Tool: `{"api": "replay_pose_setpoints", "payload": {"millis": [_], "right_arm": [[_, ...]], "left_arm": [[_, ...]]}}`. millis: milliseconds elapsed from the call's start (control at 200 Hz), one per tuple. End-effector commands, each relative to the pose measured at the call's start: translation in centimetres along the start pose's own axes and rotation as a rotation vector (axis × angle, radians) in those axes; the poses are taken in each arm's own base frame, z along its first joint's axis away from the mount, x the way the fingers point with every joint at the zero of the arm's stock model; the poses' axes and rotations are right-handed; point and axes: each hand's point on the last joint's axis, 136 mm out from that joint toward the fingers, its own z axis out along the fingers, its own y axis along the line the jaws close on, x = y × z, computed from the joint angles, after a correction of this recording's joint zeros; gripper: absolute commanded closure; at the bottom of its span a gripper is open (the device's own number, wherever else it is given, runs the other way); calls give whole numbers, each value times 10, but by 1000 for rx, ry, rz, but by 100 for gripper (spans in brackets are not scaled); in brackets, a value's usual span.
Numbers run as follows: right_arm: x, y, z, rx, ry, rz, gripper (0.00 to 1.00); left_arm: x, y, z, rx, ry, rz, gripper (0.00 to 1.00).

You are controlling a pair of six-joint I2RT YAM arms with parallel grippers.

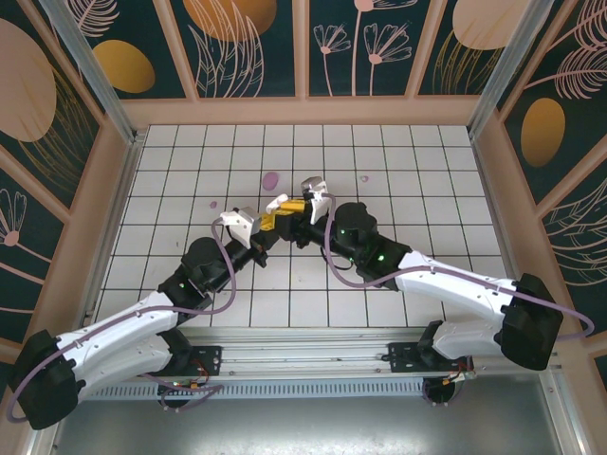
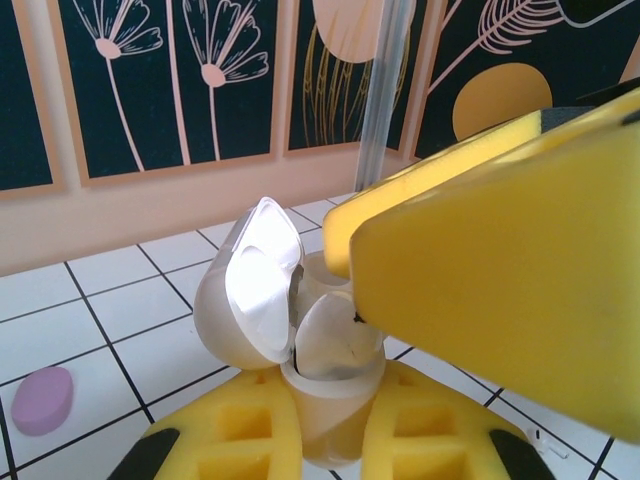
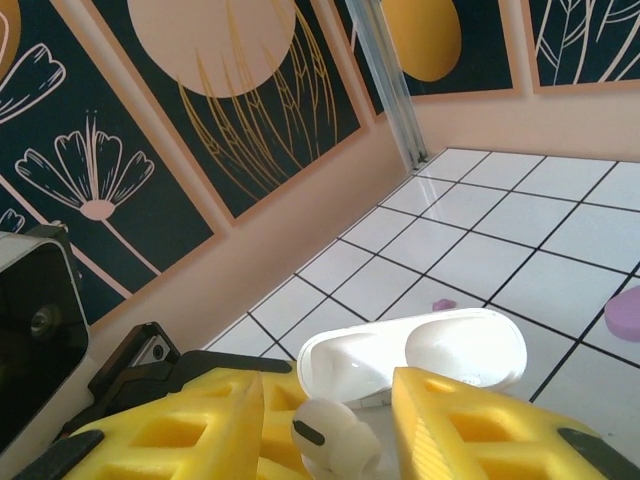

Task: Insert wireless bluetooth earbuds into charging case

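Next, I take the earbud's head [image 3: 335, 440] with my right gripper and work it down into its slot, because the earbud sits too shallow and tilted in the case's opening.
My left gripper [image 2: 330, 410] is shut on the charging case [image 2: 325, 395], a glossy white box held upright between the yellow fingers [image 2: 220, 430], its lid [image 2: 250, 290] swung open. A white earbud [image 3: 335, 435] with a dark slit stands in the case's mouth [image 2: 335, 340], between the yellow fingers [image 3: 470, 425] of my right gripper [image 3: 325, 390]. Those jaws stand apart, with gaps on both sides of the earbud. Seen from above, the left gripper [image 1: 269, 224] and right gripper [image 1: 296, 207] meet mid-table at the case [image 1: 278, 202].
A flat purple oval piece [image 1: 270, 179] lies on the white tiled floor [image 1: 398, 161] behind the grippers, and again in the wrist views [image 2: 42, 400] [image 3: 625, 310]. Small pinkish specks [image 1: 363, 178] dot the tiles. Patterned walls [image 1: 247, 47] ring the floor.
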Motion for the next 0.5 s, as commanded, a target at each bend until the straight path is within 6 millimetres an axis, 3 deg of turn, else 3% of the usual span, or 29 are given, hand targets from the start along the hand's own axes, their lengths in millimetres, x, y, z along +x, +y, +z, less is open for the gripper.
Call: {"api": "replay_pose_setpoints", "payload": {"millis": [0,255,495], "right_arm": [[-18,5,-10,16,3,30,58],[-37,17,-20,-3,1,47,54],[-43,24,-28,-21,8,57,53]], "left_arm": [[-41,-3,-5,2,-103,-6,100],[-29,-4,-4,12,-53,-18,100],[-22,-8,3,28,-6,-22,100]]}}
